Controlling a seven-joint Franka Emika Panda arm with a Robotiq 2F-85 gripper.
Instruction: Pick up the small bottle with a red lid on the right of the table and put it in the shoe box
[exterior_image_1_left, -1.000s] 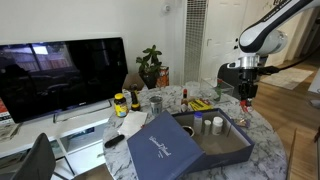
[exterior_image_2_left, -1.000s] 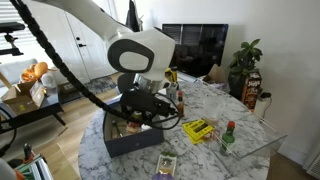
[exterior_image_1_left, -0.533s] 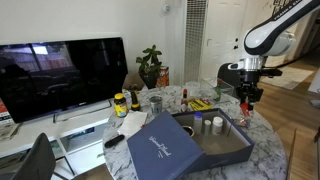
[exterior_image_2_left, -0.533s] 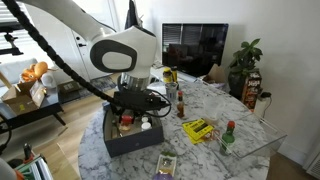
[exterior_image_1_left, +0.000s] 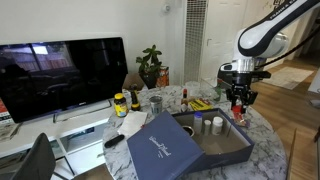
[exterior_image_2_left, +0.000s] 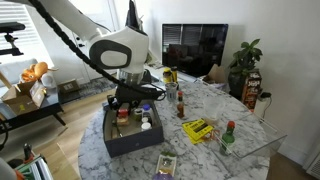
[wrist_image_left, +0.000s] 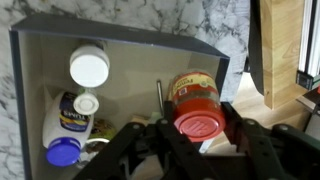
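My gripper should release the small bottle in the shoe box (exterior_image_1_left: 202, 141) (wrist_image_left: 120, 112), next to the bottle with the blue cap near the leaning lid.
My gripper (wrist_image_left: 197, 126) is shut on the small bottle with a red lid (wrist_image_left: 197, 104), its fingers on both sides of the stubby body. It hangs over the open shoe box (wrist_image_left: 120, 37), close to the box's right wall. In both exterior views the gripper (exterior_image_1_left: 238, 108) (exterior_image_2_left: 122, 108) is low over the navy box (exterior_image_1_left: 226, 157) (exterior_image_2_left: 131, 143) on the marble table (exterior_image_2_left: 205, 104). The bottle shows as a red spot between the fingers (exterior_image_1_left: 238, 105). The box's lid (exterior_image_1_left: 160, 143) with white script leans against the box.
Pale white-capped bottles (wrist_image_left: 89, 67) and a blue-capped one (wrist_image_left: 62, 152) lie in the box. On the table stand a slim brown red-topped bottle (exterior_image_2_left: 181, 104), a yellow packet (exterior_image_2_left: 198, 129) and a small green bottle (exterior_image_2_left: 228, 137). A TV (exterior_image_1_left: 60, 75) stands behind.
The gripper, still holding the red-lidded bottle, has moved sideways from beside the box to over its inside.
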